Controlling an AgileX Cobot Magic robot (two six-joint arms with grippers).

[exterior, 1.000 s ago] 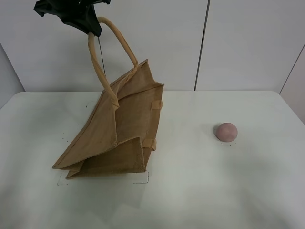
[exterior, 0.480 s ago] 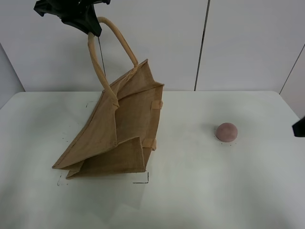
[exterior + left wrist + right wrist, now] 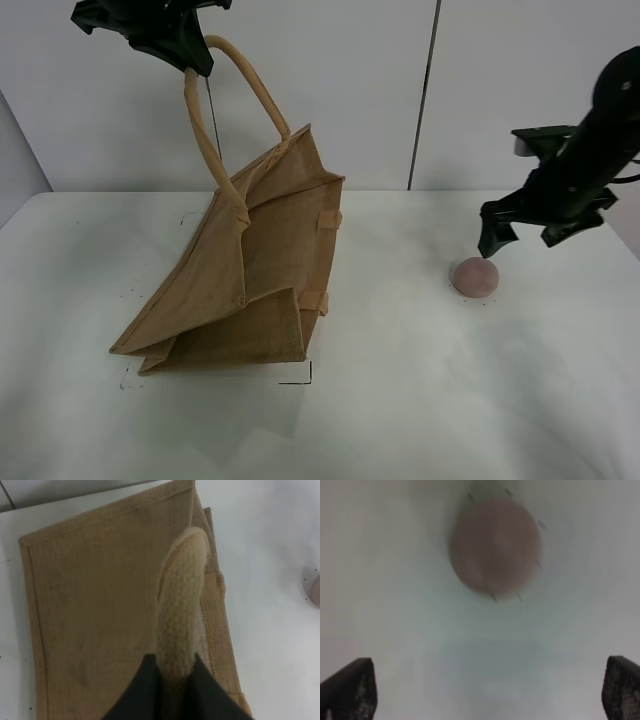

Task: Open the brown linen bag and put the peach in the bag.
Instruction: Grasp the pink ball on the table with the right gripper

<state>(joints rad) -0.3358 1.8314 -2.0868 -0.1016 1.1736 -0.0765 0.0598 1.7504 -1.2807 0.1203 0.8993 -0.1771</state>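
Observation:
I should close my right gripper on the top of the peach [image 3: 476, 267] [image 3: 495, 562], toward the panelled wall, so I can carry the peach to the brown linen bag.
The brown linen bag [image 3: 250, 270] stands tilted on the white table, lifted by one beige loop handle [image 3: 240, 95]. My left gripper [image 3: 190, 55] is shut on that handle high at the upper left. In the left wrist view the handle [image 3: 182, 605] runs up from between the dark fingers [image 3: 145, 692] over the bag [image 3: 95, 605]. The peach [image 3: 475, 276] lies on the table at the right. My right gripper [image 3: 520, 238] hangs open just above and beyond it, empty. In the right wrist view the peach [image 3: 496, 545] is blurred, ahead of the wide-apart fingertips [image 3: 350, 685].
The white table [image 3: 420, 400] has small black marks, including a corner mark [image 3: 300, 378] by the bag's base. A white panelled wall [image 3: 500, 90] stands behind. The peach's edge also shows in the left wrist view [image 3: 316, 587].
My right arm has come in from the right edge and now hovers open over the peach. The left gripper, the bag and the peach have not moved.

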